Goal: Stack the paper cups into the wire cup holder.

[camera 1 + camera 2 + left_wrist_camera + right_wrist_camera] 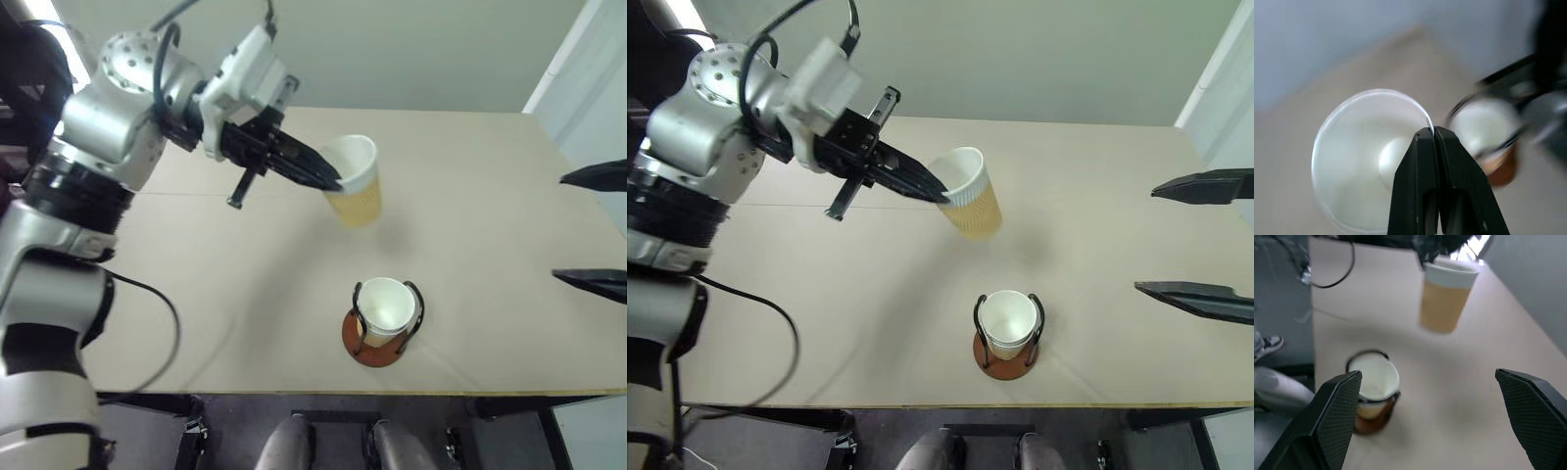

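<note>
I should use my left gripper to release its paper cup inside the other paper cup point(385, 305) point(1485, 126) that stands in the wire cup holder.
A paper cup point(356, 183), white at the rim and tan below, hangs tilted above the table, pinched at its rim by my left gripper point(331, 180), which is shut on it. In the left wrist view the black fingers point(1432, 161) clamp the rim of the cup point(1361, 156). The wire cup holder point(383, 338), a reddish-brown disc with black wire loops, stands near the table's front edge with a paper cup point(386, 306) in it. My right gripper point(1195, 240) hovers open at the right edge, its fingers point(1530, 411) wide apart with nothing between them.
The beige table point(196, 294) spreads under both arms, its front edge close to the holder. A black cable point(147, 323) loops over its left front part. A grey wall rises behind the far edge.
</note>
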You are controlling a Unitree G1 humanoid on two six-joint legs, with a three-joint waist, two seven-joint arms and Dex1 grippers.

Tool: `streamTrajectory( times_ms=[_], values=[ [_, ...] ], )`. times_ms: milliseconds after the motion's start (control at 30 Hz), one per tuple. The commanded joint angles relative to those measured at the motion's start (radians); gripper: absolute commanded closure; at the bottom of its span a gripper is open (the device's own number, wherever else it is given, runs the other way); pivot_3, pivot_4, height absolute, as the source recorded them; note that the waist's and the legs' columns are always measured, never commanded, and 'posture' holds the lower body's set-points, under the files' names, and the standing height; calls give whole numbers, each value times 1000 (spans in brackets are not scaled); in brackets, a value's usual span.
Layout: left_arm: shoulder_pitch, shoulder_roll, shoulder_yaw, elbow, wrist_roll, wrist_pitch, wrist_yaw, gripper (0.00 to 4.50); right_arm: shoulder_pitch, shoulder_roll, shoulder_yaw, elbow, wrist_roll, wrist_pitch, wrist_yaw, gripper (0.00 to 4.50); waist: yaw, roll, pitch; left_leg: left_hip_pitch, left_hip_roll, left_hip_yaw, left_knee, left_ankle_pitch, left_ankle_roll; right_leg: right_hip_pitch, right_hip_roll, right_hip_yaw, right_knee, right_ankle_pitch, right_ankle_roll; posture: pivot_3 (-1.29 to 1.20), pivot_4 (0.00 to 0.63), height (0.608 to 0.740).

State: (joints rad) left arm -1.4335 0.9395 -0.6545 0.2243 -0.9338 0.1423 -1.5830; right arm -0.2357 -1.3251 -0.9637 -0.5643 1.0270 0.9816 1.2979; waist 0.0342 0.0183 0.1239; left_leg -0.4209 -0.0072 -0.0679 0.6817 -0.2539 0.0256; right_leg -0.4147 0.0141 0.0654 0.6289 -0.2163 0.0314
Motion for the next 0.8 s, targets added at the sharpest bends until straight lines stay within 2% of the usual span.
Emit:
streamTrajectory(
  times_ms=[33, 100, 200, 367, 567, 800],
  values=[
    [-49, 27, -126, -61, -104, -39, -31, 4478, 17, -2, -81, -33, 24, 47, -9, 0, 1, 1, 0, 2, 0, -1, 0, -1, 1, 2, 0, 0, 0, -1, -1, 0, 150, 740],
    [-76, 31, -190, -67, -118, -78, -31, 4478, 30, -2, -89, -45, 12, 54, -20, 0, 0, 1, 1, 2, 0, 0, 1, -7, 11, 1, -1, 0, 1, 0, -2, 0, 150, 740],
    [-130, 8, -330, -58, -84, -169, -31, 4478, 29, 3, -104, -70, 33, 70, -53, 0, -5, 1, 1, 2, 0, -1, 1, -8, 10, 1, 0, -1, 2, 1, -3, 0, 150, 740],
    [-182, -60, -457, 31, -42, -287, -31, 4478, 28, -4, -126, -78, 42, 90, -74, 0, -5, 1, 2, 1, 0, -1, 2, -8, 11, 1, -1, -1, 2, 3, -4, 0, 150, 740],
    [-193, -116, -523, 86, -39, -346, -31, 4478, 43, -4, -163, -105, 53, 128, -90, 0, -8, 2, 2, 0, 0, -1, 2, -8, 11, 0, 0, -1, 2, 5, -3, 0, 150, 740],
    [-195, -126, -539, 104, -62, -354, -31, 4478, 70, 7, -169, -125, 44, 134, -105, 0, -8, 2, 2, -1, 1, -1, 1, -9, 11, -1, 0, -2, 2, 4, -2, 0, 150, 740]
  ],
)
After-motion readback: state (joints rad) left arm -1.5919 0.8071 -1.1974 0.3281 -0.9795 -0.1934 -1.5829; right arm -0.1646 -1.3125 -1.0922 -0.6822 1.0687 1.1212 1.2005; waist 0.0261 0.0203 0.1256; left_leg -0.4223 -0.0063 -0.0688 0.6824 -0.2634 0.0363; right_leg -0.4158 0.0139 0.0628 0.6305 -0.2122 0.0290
